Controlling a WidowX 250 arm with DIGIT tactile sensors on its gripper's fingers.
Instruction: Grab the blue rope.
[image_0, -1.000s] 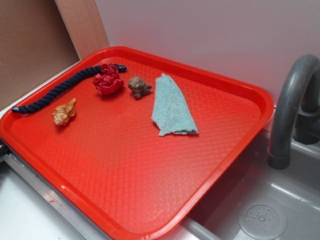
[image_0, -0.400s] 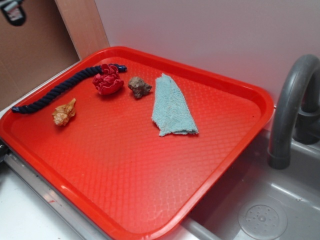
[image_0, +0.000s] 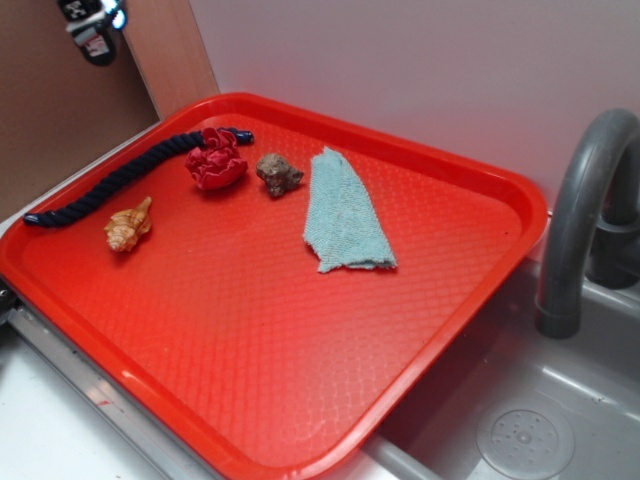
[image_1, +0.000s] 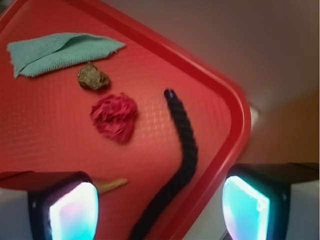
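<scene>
My gripper is going to close on the twisted part (image_0: 187, 145) (image_1: 185, 139) of the blue rope beside the red artificial flower, a short way from the rope's far cap.
The blue rope (image_0: 125, 177) is a dark navy twisted cord lying along the far left rim of the red tray (image_0: 440, 300), with brighter blue caps at both ends. In the wrist view the blue rope (image_1: 181, 160) runs from between my fingers up toward the tray's corner. My gripper (image_0: 92, 28) hangs high above the tray's far left corner, only partly in the exterior view. Seen from the wrist, the gripper (image_1: 160, 212) is open, its two fingers wide apart with nothing held.
On the tray lie a red artificial flower (image_0: 216, 160), a brown rock (image_0: 279, 174), an orange shell (image_0: 128, 227) and a light teal cloth (image_0: 343, 212). A grey faucet (image_0: 580, 220) and a sink (image_0: 525, 430) stand to the right. A brown board (image_0: 60, 100) rises behind the left corner.
The gripper has come into the exterior view at the top left and moved rightward, toward the tray's far corner. Nothing on the tray has moved.
</scene>
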